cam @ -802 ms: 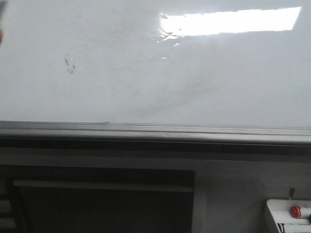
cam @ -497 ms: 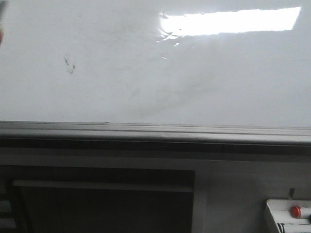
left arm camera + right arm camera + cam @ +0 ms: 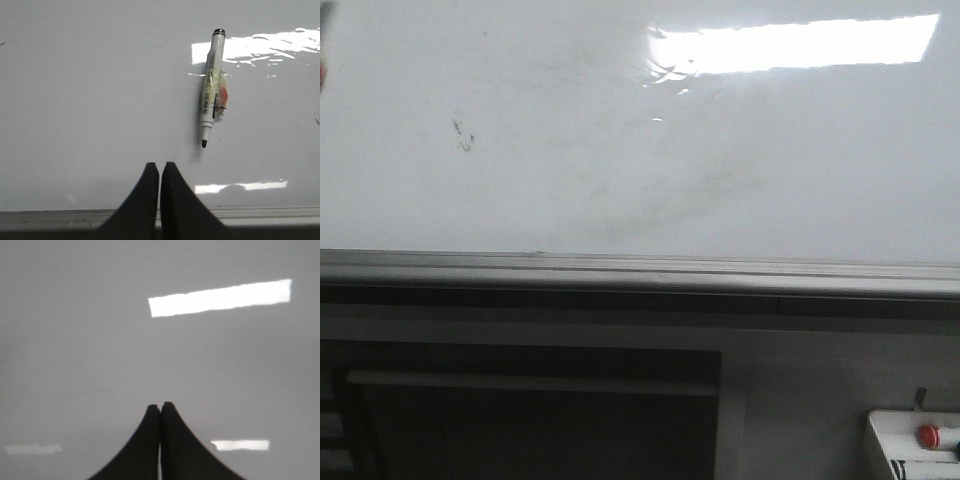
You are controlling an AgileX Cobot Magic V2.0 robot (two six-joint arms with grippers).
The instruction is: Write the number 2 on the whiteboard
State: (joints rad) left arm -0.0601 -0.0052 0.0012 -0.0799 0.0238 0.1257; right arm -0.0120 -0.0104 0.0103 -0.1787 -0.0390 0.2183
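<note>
I should move my left gripper to the white marker next and close it on the taped part (image 3: 322, 78) (image 3: 208, 103) beside its red patch, near the writing tip.
The whiteboard (image 3: 620, 150) fills the upper front view, glossy white with faint smears and a grey edge rail (image 3: 640, 270). No number 2 shows on it; only small dark smudge specks (image 3: 463, 134) mark its left part. In the left wrist view an uncapped white marker (image 3: 211, 90) lies flat on the whiteboard (image 3: 90, 100), tip toward my left gripper (image 3: 160, 165), which is shut and empty a short way from the tip. My right gripper (image 3: 161, 405) is shut and empty over bare whiteboard (image 3: 90, 340). Neither gripper shows in the front view.
A bright rectangular light reflection (image 3: 790, 45) lies on the board's upper right. Below the rail are a dark shelf opening (image 3: 530, 420) and a white tray holding markers, one with a red end (image 3: 927, 436), at the lower right. A red-and-white bit (image 3: 323, 60) shows at the left edge.
</note>
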